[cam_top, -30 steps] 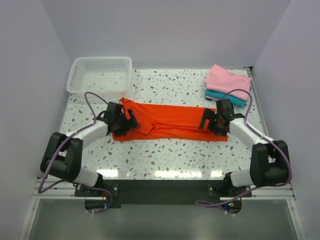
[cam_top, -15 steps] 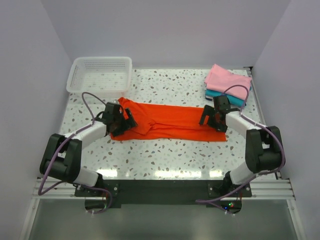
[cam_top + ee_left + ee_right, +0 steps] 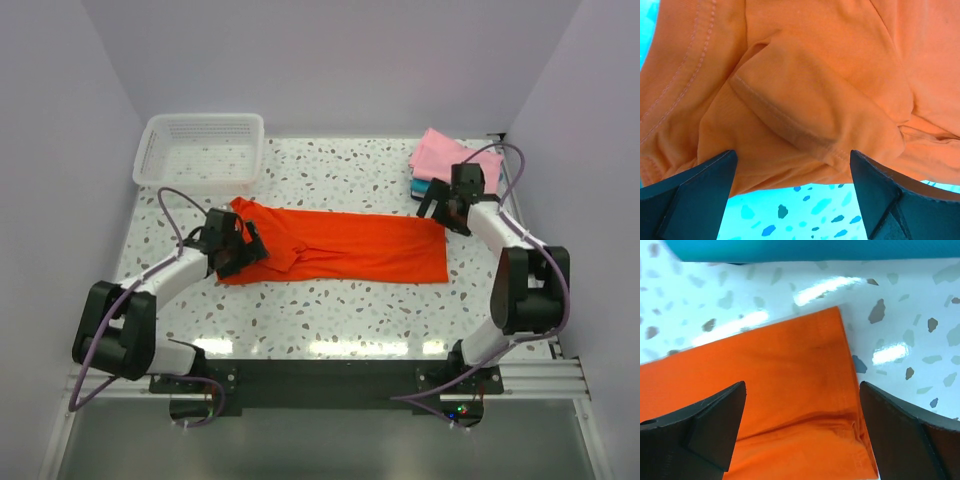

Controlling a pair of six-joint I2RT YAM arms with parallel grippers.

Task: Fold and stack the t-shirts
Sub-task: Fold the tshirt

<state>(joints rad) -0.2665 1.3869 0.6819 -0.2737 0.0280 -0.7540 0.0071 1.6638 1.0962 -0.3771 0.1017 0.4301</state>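
Note:
The orange-red t-shirt has its sleeve lying bunched and slanted across it, so the robot's left gripper will pinch the sleeve's hem (image 3: 810,142) and pull it toward the t-shirt's far edge before folding.
The orange-red t-shirt (image 3: 340,245) lies flat as a long folded strip across the middle of the table. My left gripper (image 3: 240,250) is over its left end, by the bunched sleeve. In the left wrist view it (image 3: 792,155) is open, with the shirt's near edge (image 3: 790,90) just past the fingertips and nothing held. My right gripper (image 3: 443,208) is open above the shirt's far right corner (image 3: 805,365), holding nothing (image 3: 802,385). The folded pink t-shirt (image 3: 445,155) lies on the teal t-shirt (image 3: 425,187) at the far right, and the teal one (image 3: 805,249) lies just beyond the right fingers.
A white mesh basket (image 3: 200,150) stands empty at the far left corner. The speckled tabletop (image 3: 340,310) shows in front of the orange shirt. Walls close in the left, right and far sides.
My right gripper has moved from the shirt's right end to its far right corner, beside the stack. The shirt's right end now lies flat. My left gripper has shifted slightly left and nearer.

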